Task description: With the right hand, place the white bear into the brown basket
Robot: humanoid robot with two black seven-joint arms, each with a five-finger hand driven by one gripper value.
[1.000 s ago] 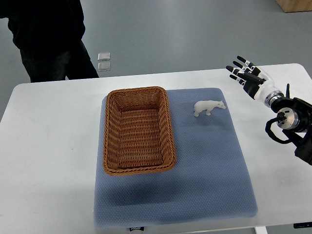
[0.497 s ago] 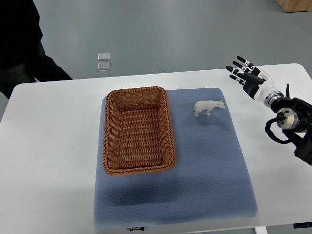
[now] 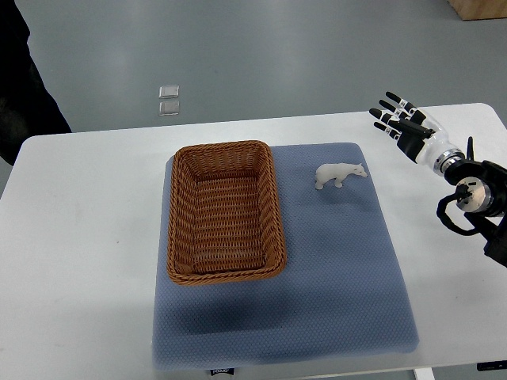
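The robot's right gripper will next go to the middle of the white bear's body (image 3: 343, 171) and close there, with fingers on both sides.
A small white bear (image 3: 340, 174) stands on the blue mat (image 3: 333, 285), just right of the brown wicker basket (image 3: 225, 210). The basket is empty and lies on the mat's left half. My right hand (image 3: 398, 120) hovers over the white table's far right part, up and to the right of the bear and well apart from it. Its fingers are spread and hold nothing. The left arm is out of view.
A person in dark clothes (image 3: 20, 87) stands beyond the table's far left corner. The white table (image 3: 79, 237) has bare surface left of the mat. Two small grey squares (image 3: 169, 100) lie on the floor behind the table.
The person at the far left has moved further left, mostly out of the picture. My right hand has shifted slightly to the right. The bear and basket have not moved.
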